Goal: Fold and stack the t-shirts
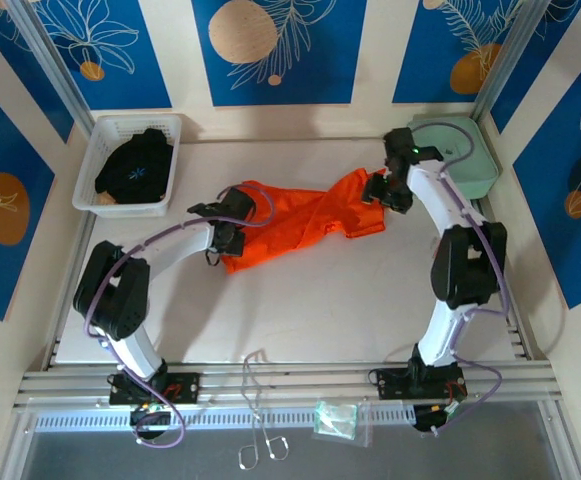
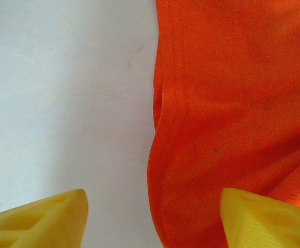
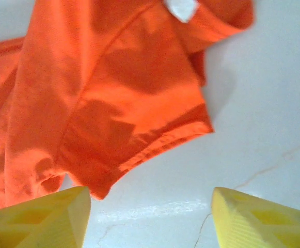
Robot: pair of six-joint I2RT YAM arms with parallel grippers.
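Note:
My left gripper needs to grip its hem (image 2: pixel 161 222) and my right gripper its sleeve to straighten the orange t-shirt before folding, because it lies twisted across its middle.
The orange t-shirt (image 1: pixel 300 222) lies crumpled in a long band across the middle of the table. My left gripper (image 1: pixel 232 215) hovers at its left end, open. In the left wrist view the shirt's hemmed edge (image 2: pixel 232 103) runs down between the yellow fingertips (image 2: pixel 41 222), and my left gripper (image 2: pixel 152 222) grips nothing. My right gripper (image 1: pixel 382 190) is at the shirt's right end, also open. In the right wrist view a sleeve (image 3: pixel 113 93) lies just ahead of my right gripper (image 3: pixel 150 217), with bare table between the fingers. The black t-shirt (image 1: pixel 135 165) sits bunched in the white basket (image 1: pixel 90 170).
A mint-green case (image 1: pixel 465 150) stands at the back right corner behind the right arm. Metal forceps (image 1: pixel 260 440) and a small clear bag (image 1: pixel 335 420) lie on the near rail between the arm bases. White table surface (image 1: pixel 320 300) stretches in front of the shirt.

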